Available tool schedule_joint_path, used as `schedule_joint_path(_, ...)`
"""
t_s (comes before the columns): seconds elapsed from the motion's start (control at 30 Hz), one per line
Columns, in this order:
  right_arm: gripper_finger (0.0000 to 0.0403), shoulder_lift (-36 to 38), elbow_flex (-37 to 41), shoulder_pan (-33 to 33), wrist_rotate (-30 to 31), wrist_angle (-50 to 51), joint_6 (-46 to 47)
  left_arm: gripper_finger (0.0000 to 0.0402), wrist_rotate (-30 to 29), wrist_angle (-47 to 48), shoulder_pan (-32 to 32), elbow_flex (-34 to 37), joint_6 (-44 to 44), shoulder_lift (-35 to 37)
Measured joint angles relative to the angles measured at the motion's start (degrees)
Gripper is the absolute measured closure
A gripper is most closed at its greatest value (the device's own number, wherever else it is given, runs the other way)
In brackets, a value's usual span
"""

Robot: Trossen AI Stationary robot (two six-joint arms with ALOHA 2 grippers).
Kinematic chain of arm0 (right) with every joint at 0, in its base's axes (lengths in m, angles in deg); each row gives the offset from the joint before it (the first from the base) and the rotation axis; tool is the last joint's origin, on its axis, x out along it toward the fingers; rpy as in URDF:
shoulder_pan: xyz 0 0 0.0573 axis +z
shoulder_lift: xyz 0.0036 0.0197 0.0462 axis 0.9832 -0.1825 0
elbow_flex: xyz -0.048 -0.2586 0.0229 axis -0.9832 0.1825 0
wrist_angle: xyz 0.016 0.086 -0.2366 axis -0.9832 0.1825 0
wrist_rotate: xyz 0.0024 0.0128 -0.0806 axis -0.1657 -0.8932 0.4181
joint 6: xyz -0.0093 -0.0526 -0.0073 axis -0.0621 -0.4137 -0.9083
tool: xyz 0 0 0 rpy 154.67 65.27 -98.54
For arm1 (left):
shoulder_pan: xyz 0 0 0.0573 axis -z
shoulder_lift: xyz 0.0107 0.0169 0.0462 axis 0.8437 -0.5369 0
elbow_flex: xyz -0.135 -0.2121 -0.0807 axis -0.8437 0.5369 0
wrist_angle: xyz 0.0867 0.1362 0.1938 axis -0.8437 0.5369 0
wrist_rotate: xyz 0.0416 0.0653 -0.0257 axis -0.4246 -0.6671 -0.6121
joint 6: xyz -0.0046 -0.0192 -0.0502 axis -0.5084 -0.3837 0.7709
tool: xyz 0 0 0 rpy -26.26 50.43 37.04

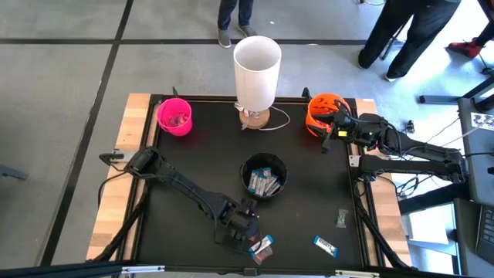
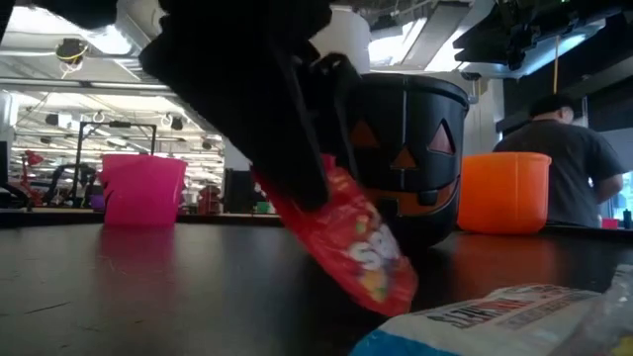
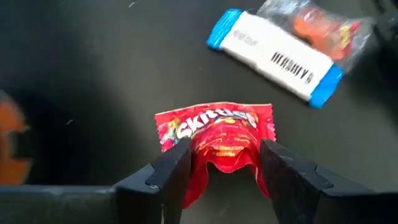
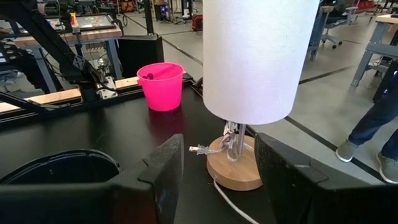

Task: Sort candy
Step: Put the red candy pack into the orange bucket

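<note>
My left gripper's fingers are on the red packet's side edges and it bows, so next I lay it down and pinch its crumpled end (image 3: 227, 163) before I hand it over.
A red Skittles packet (image 3: 214, 124) of candy sits between the fingers of my left gripper (image 3: 224, 149), near the table's front edge (image 1: 251, 235). In the low view the packet (image 2: 361, 252) hangs below the dark fingers. A white bar with blue ends (image 3: 273, 56) lies flat on the table just beyond it, and a clear wrapper with orange candy (image 3: 320, 25) lies beside the bar. My right gripper (image 4: 217, 180) stands open with nothing between its fingers, high at the far right by the orange bucket (image 1: 324, 112). My left gripper pinches the red packet between its two fingers (image 3: 177, 168), which come slanting down from above. They are on its two side edges at the upper end (image 3: 239, 155), which is crumpled and bowed between them. The packet hangs tilted below the fingers, its lower end (image 2: 391, 292) close to the table.
A black pumpkin bucket (image 1: 264, 176) with several bars stands mid-table. A pink cup (image 1: 174, 116) is at the far left, a white-shaded lamp (image 1: 256, 73) at the far middle. Another blue-and-white bar (image 1: 326, 245) and a greyish wrapper (image 1: 342, 219) lie at the near right.
</note>
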Motion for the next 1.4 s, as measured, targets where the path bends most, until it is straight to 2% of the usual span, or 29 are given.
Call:
schedule_joint_path(0.17,0.0210,0.0,0.0,0.0,-1.3,0.0,0.3,0.0222,-3.0,7.3,-0.1,-4.8,-1.0,0.0)
schedule_joint_path(0.27,0.0210,0.0,0.0,0.0,-1.4,0.0,0.3,0.0222,-3.9,8.3,-0.1,-6.3,-2.4,0.1)
schedule_joint_path(0.63,0.0210,0.0,0.0,0.0,-1.4,0.5,0.4,0.0218,-2.9,10.0,-0.2,-6.0,0.0,0.1)
schedule_joint_path(0.8,0.0210,0.0,0.0,0.0,-1.4,0.9,0.4,0.0182,0.1,8.0,-0.2,-2.4,0.5,0.1)
schedule_joint_path(1.03,0.0210,0.0,0.0,0.0,-1.4,1.3,0.4,0.0106,-3.0,6.7,-0.2,0.5,1.9,0.1)
schedule_joint_path(1.17,0.0210,0.0,0.0,-0.1,-1.4,1.3,0.4,0.0072,-2.4,4.2,-0.2,2.4,2.0,0.1)
schedule_joint_path(1.4,0.0210,0.0,0.0,-0.1,-1.4,1.3,0.4,0.0053,-2.3,4.1,-0.3,3.2,2.1,0.0)
